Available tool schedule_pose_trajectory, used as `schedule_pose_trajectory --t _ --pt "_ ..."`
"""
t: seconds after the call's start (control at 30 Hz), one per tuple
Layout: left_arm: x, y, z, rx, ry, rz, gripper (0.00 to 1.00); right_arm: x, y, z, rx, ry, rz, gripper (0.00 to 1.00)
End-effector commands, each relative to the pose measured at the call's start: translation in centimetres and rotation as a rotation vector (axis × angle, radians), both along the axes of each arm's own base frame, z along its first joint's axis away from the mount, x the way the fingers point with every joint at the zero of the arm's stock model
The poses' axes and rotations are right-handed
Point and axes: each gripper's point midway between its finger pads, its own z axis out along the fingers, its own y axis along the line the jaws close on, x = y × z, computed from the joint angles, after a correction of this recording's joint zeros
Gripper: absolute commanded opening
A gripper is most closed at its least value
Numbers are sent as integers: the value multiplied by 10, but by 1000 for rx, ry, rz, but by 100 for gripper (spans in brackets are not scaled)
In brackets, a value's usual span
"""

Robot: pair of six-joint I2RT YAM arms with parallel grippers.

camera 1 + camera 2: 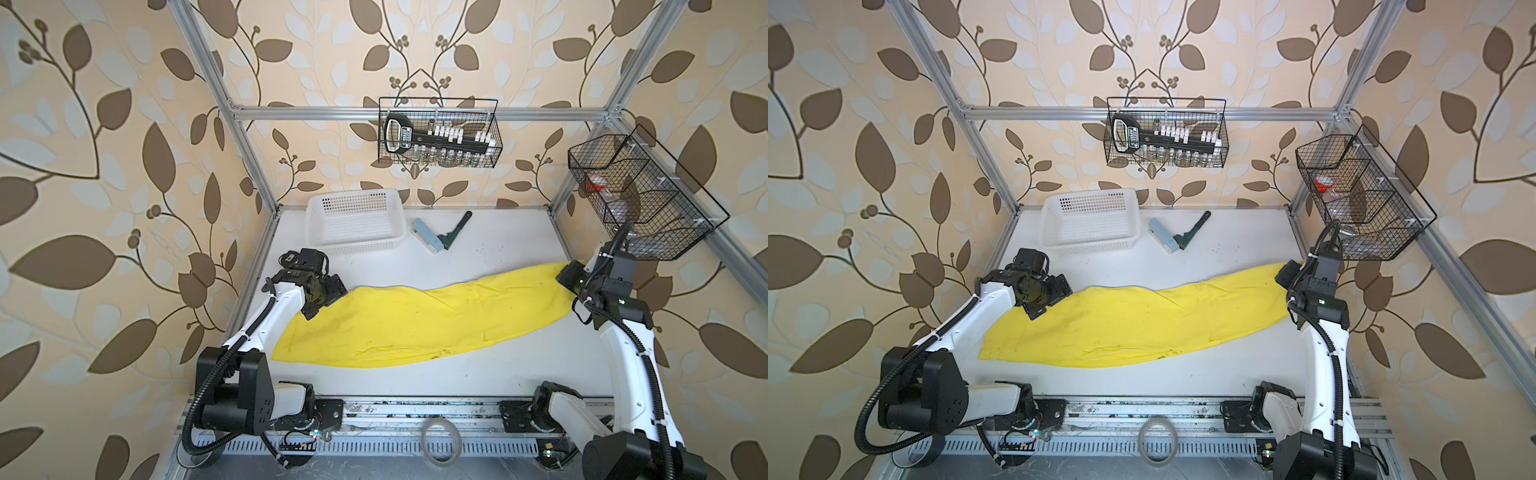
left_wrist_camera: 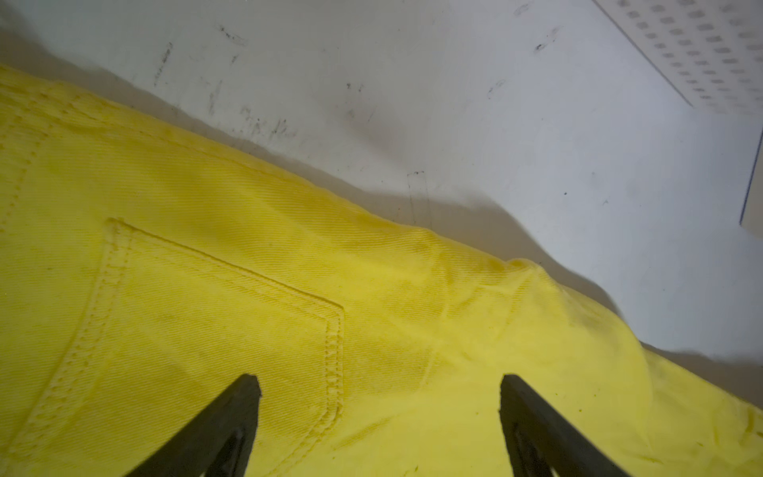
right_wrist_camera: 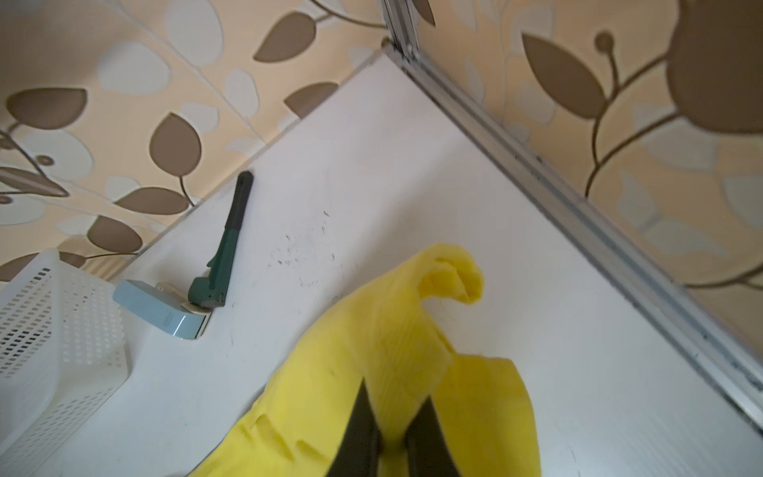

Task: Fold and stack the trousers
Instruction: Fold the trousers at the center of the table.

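Observation:
The bunched leg end will go down from my right gripper onto the middle of the yellow trousers (image 1: 411, 313).
The yellow trousers (image 1: 415, 324) (image 1: 1142, 324) lie across the white table, waist end at the left front and leg ends held up off it at the right back. My left gripper (image 1: 326, 301) (image 1: 1047, 302) hovers over the waist end, open. In the left wrist view its fingers (image 2: 243, 396) stand wide apart above a stitched back pocket (image 2: 223, 330) with nothing between them. My right gripper (image 1: 567, 276) (image 1: 1285, 276) is at the leg end, shut on a pinch of the yellow cloth (image 3: 413, 330), which bunches up ahead of the right gripper (image 3: 396, 396).
A white perforated basket (image 1: 355, 220) stands at the back left. Beside it lie a pale blue block and a green-handled tool (image 1: 451, 235). Black wire baskets hang on the back rail (image 1: 438, 133) and on the right frame (image 1: 636, 195), just above the right arm. A clear tape ring (image 1: 440, 440) lies at the front rail.

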Motion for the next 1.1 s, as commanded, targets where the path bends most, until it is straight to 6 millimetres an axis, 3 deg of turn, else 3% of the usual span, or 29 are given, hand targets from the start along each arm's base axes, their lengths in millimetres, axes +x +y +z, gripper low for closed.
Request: schedule_pose_trajectory --t 0.0,0.13,0.33,0.53,0.87,1.07 --pt "1 -4 22 -3 -49 -32 92 -17 -48 60 -201 -61 -195 0" --pt "0 -4 21 -3 -48 -33 92 -20 -66 73 -202 -75 -221 0" --pt "0 -4 23 -3 -49 -36 92 -12 -60 61 -179 -86 -174 0" --pt "-1 -3 18 0 -38 -36 92 11 11 32 -122 -82 77 0" --pt "-2 11 27 95 -49 -49 93 -7 108 0 37 -23 243 0" --pt "1 13 31 111 -53 -61 93 -18 179 -18 194 16 269 1"
